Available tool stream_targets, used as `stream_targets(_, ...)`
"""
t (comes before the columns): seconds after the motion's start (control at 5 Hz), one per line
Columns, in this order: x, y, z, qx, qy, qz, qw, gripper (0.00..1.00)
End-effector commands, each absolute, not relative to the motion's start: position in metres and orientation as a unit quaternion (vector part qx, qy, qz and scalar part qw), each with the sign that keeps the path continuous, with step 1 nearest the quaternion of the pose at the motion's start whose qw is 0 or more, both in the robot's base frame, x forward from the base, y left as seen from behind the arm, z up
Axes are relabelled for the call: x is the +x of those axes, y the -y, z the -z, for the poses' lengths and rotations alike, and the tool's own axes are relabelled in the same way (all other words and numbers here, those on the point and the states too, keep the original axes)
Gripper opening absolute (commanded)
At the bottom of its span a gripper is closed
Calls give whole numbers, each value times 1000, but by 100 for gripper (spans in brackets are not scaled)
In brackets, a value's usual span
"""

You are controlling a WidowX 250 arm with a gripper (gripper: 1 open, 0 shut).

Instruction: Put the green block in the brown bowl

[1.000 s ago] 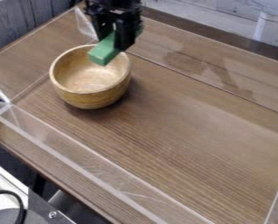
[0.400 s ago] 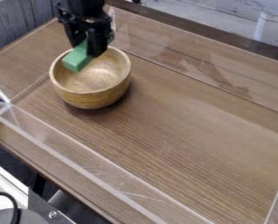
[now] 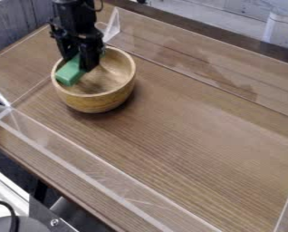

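My gripper will release the green block on the middle of the brown bowl's inside bottom [image 3: 86, 77].
The brown bowl [image 3: 115, 93] stands on the wooden table at the upper left, round and light brown with a paler inside. My black gripper [image 3: 76, 62] hangs over the bowl's left rim, pointing down. It is shut on the green block [image 3: 69, 73], which sticks out below the fingers. The block's lower end sits at about rim height, just over the left edge of the bowl. Whether the block touches the rim cannot be told.
The wooden tabletop [image 3: 195, 127] stretches to the right and front of the bowl. A clear plastic wall [image 3: 98, 181] runs along the front edge and another along the back. Dark cables [image 3: 7, 213] lie below the front left corner.
The gripper has carried the green block leftward and a little lower, from above the bowl's far right rim to its left rim. The bowl has stayed put.
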State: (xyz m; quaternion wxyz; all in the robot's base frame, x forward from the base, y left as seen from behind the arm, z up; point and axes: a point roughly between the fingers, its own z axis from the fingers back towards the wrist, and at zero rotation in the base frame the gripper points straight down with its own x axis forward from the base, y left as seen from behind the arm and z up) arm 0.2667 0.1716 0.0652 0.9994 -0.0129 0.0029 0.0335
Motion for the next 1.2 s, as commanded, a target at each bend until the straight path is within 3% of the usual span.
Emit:
stream_targets(0.0, 272, -185, -74, 6, 18, -40, 999, 0)
stream_targets(1.0, 277, -190, -57, 2, 5, -41, 999, 0)
